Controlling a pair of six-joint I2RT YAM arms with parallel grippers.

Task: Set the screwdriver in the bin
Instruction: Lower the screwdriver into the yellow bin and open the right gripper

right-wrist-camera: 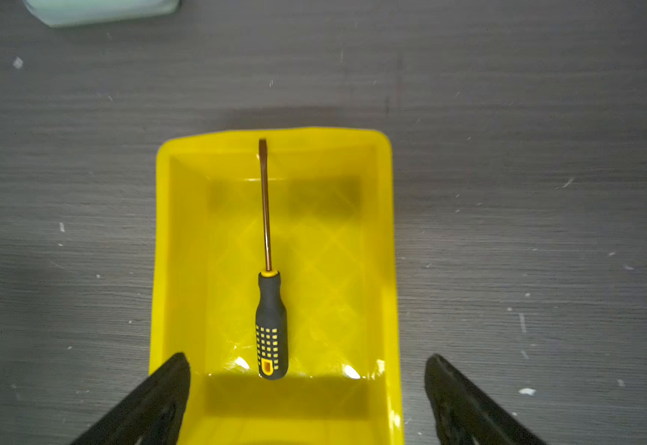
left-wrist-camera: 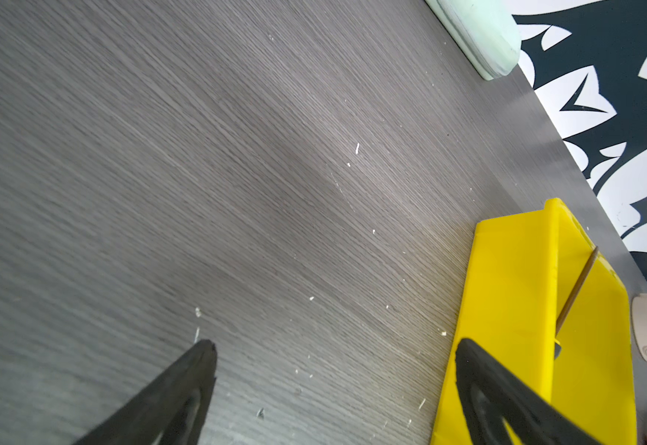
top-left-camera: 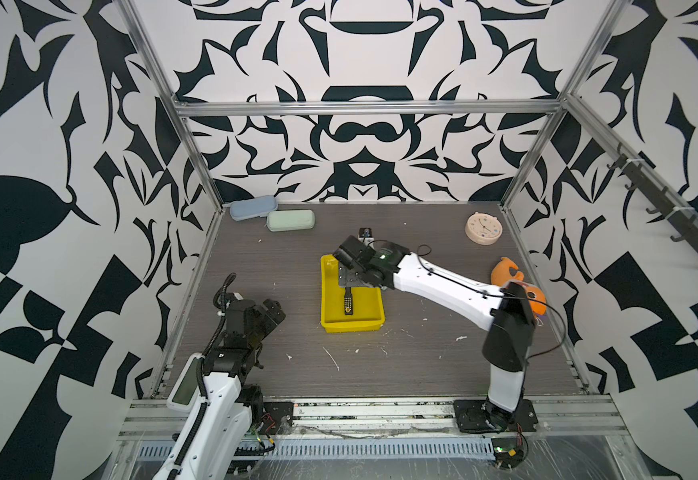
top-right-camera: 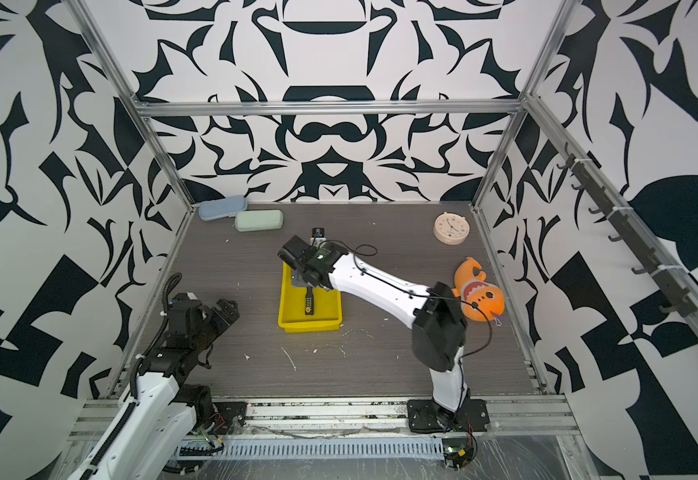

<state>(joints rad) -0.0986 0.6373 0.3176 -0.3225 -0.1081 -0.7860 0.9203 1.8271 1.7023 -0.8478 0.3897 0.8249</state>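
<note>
My right gripper should grab the screwdriver near its yellow collar (right-wrist-camera: 268, 273) and lay it flat inside the bin, because its tip leans up on the bin's end.
The screwdriver (right-wrist-camera: 272, 327) lies lengthwise inside the yellow bin (right-wrist-camera: 385, 231), its black, yellow-dotted handle on the floor and its shaft tip up against one end wall. Both top views show the screwdriver (top-left-camera: 348, 303) (top-right-camera: 309, 303) in the bin (top-left-camera: 353, 326) (top-right-camera: 310, 325) at mid-table. My right gripper (right-wrist-camera: 307, 358) (top-left-camera: 351, 279) hangs open above the bin's far end, holding nothing and clear of the screwdriver. My left gripper (left-wrist-camera: 336, 345) (top-left-camera: 274, 311) stands open and empty over the table, left of the bin (left-wrist-camera: 507, 289).
A pale blue case (top-left-camera: 253, 208) and a green case (top-left-camera: 290, 220) lie at the back left. A round beige clock (top-left-camera: 483, 227) sits at the back right, and an orange plush fish (top-left-camera: 509, 276) lies by the right arm. White flecks dot the tabletop.
</note>
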